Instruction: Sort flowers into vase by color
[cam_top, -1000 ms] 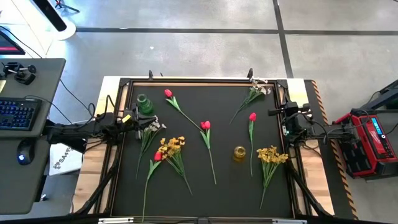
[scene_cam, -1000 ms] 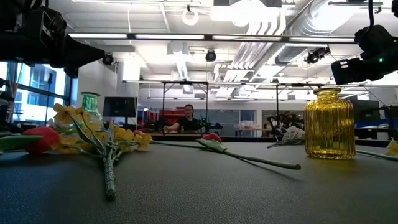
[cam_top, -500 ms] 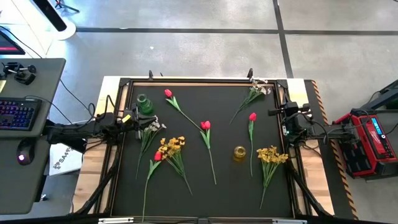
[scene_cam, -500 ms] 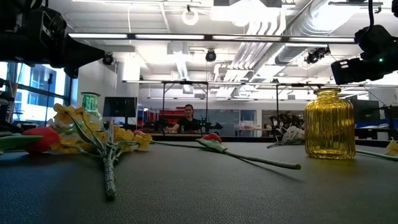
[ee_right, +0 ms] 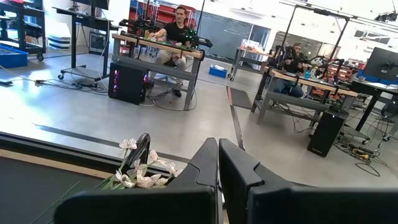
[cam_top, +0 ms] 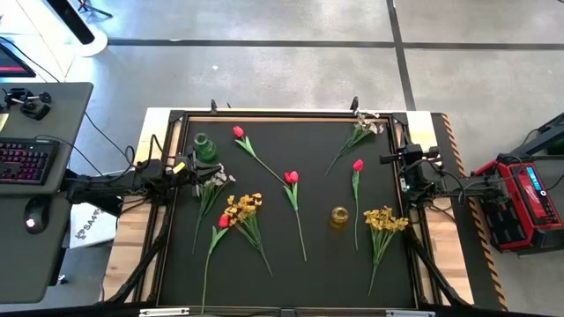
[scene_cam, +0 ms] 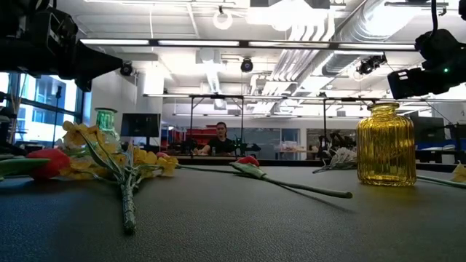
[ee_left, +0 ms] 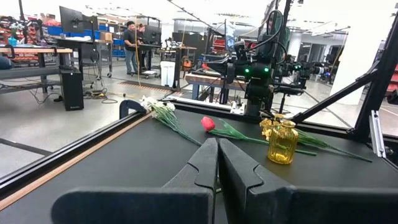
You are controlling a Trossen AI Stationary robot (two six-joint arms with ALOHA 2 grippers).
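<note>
I need to next close my right gripper on the base of the tulip's leaves (cam_top: 356, 195) to take the red tulip beside the yellow vase, nearest that gripper.
Flowers lie flat on the black table (cam_top: 264, 273). Red tulips (cam_top: 291, 177) (cam_top: 238, 132) (cam_top: 358, 165) lie across the middle, and another (cam_top: 224, 221) lies near the left. Yellow bunches (cam_top: 242, 208) (cam_top: 385, 218) and white sprigs (cam_top: 216, 179) (cam_top: 366, 126) lie among them. A green vase (cam_top: 204, 148) stands at the far left and a yellow vase (cam_top: 339, 217) right of centre. My left gripper (ee_left: 217, 144) is shut and held level at the left edge (cam_top: 194, 167). My right gripper (ee_right: 218, 146) is shut at the right edge (cam_top: 407, 158). Neither holds anything.
A raised dark frame (cam_top: 172, 119) rims the table. A desk with a keyboard (cam_top: 26, 158) stands to the left and a red box (cam_top: 524, 194) to the right. People sit at benches (ee_right: 177, 25) in the room beyond.
</note>
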